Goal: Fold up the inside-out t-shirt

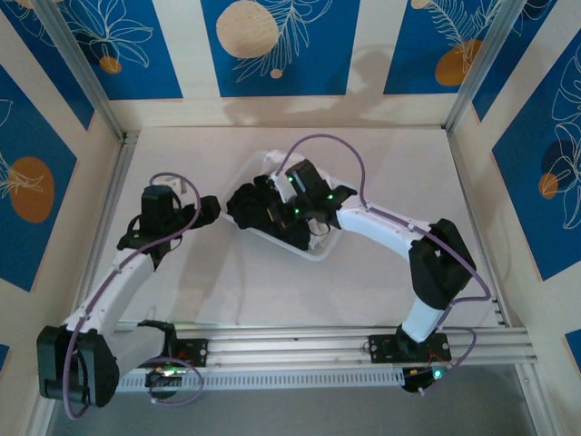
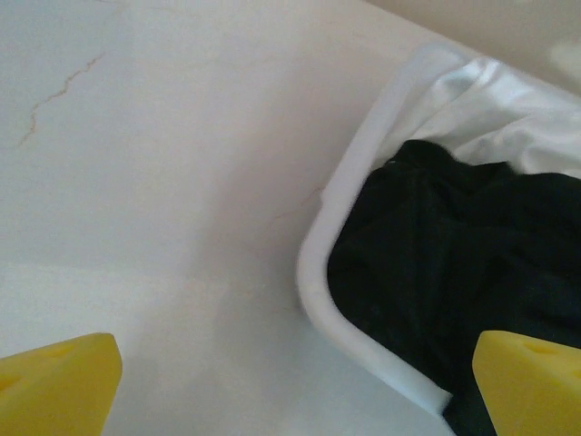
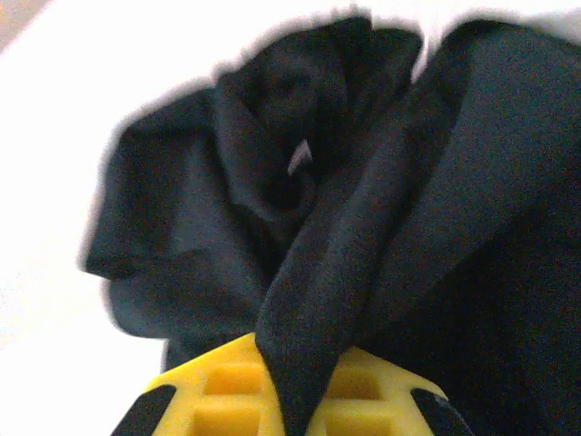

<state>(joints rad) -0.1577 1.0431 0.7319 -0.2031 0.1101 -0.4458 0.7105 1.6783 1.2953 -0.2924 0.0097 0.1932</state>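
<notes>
Next, I will lift the black t-shirt, now bunched up in the white basket, with my right gripper and release it in the air, high above the table (image 1: pixel 229 222) near the basket's end nearest my left gripper.
The black t-shirt (image 1: pixel 247 205) is bunched up at the left end of a white basket (image 1: pixel 313 250). In the right wrist view a thick fold of the t-shirt (image 3: pixel 363 236) runs down between the yellow fingers (image 3: pixel 209 391), and my right gripper (image 3: pixel 304 404) is shut on it. From above, the right gripper (image 1: pixel 283 207) sits over the basket, against the cloth. My left gripper (image 1: pixel 212 211) hovers just left of the basket, open and holding nothing. Its yellow fingertips (image 2: pixel 54 381) stand wide apart in the left wrist view, astride the basket rim (image 2: pixel 313 272) and the t-shirt (image 2: pixel 445 263).
A white cloth (image 2: pixel 508 118) lies in the basket behind the black t-shirt. Pale bare tabletop (image 1: pixel 227 291) spreads in front of and to the left of the basket. Aluminium frame posts (image 1: pixel 86 82) and patterned walls close in the table on three sides.
</notes>
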